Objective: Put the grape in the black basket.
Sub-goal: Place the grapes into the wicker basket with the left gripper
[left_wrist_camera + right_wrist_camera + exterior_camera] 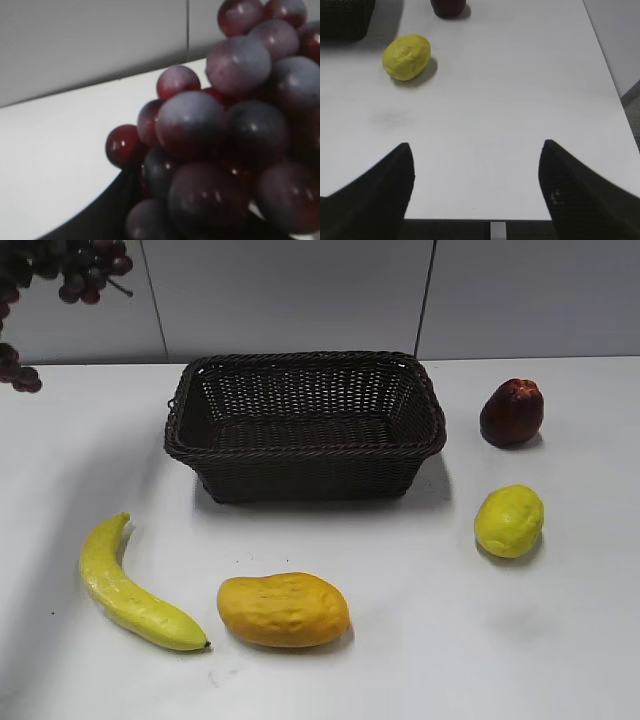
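Observation:
Next, I release the grape from my left gripper on the bottom of the black basket (336, 426), a little toward the dark red fruit.
The grape (88, 268) is a dark purple-red bunch hanging in the air at the exterior view's top left corner, with a few berries lower at the left edge. It is left of and higher than the black basket (305, 452), which stands empty at the middle back of the white table. The bunch fills the left wrist view (220, 140), pressed against a black finger (102, 217) of my left gripper, which is shut on it. My right gripper (476, 172) is open and empty above the table's front edge. The basket's corner shows in the right wrist view (345, 20).
A yellow banana (130, 590) and a yellow-orange mango (283, 610) lie in front of the basket. A lemon (509, 521) and a dark red fruit (512, 412) sit to its right; both show in the right wrist view, lemon (406, 56), red fruit (449, 7). A grey wall is behind.

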